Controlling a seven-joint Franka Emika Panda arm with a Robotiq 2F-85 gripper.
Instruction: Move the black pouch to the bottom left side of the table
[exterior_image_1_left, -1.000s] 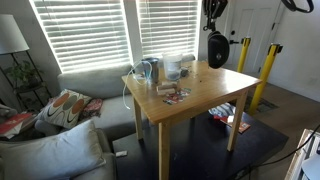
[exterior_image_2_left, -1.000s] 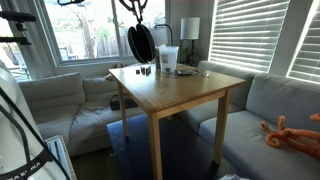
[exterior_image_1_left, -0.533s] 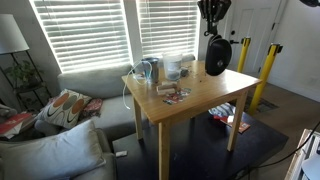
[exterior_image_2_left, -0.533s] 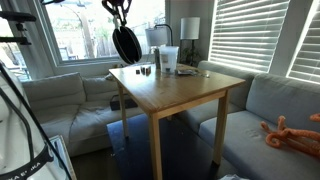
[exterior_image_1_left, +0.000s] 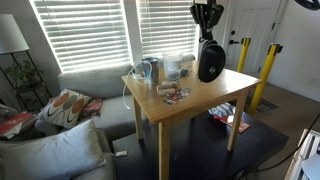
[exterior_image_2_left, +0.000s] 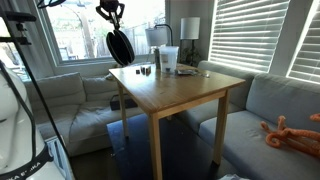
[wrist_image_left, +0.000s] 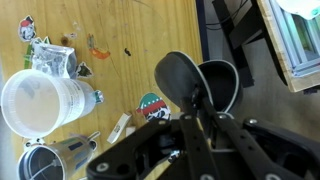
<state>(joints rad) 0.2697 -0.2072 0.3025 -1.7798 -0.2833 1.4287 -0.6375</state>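
Next, my gripper releases the black pouch, which hangs over the table edge now, on the stickers (exterior_image_1_left: 171, 92) beside the small packets, close to the corner of the table on the sofa side.
The black pouch (exterior_image_1_left: 210, 61) hangs in the air from my gripper (exterior_image_1_left: 208, 36), above the light wooden table (exterior_image_1_left: 215, 93). In an exterior view the black pouch (exterior_image_2_left: 120, 47) dangles beyond the table's (exterior_image_2_left: 190, 95) far left corner, under the gripper (exterior_image_2_left: 113, 25). In the wrist view the black pouch (wrist_image_left: 180, 75) hangs from the shut jaws (wrist_image_left: 196, 108), over the table (wrist_image_left: 130, 40) edge.
A silver cup (wrist_image_left: 35, 100), a clear container (exterior_image_1_left: 178, 67), small packets (exterior_image_1_left: 172, 93) and stickers (wrist_image_left: 152, 106) sit on the table's back part. A grey sofa (exterior_image_1_left: 90, 95) stands beside it. Yellow posts (exterior_image_1_left: 268, 75) stand behind.
The gripper has carried the hanging pouch sideways along the far side of the table, leftward in both exterior views. The pouch stays off the tabletop.
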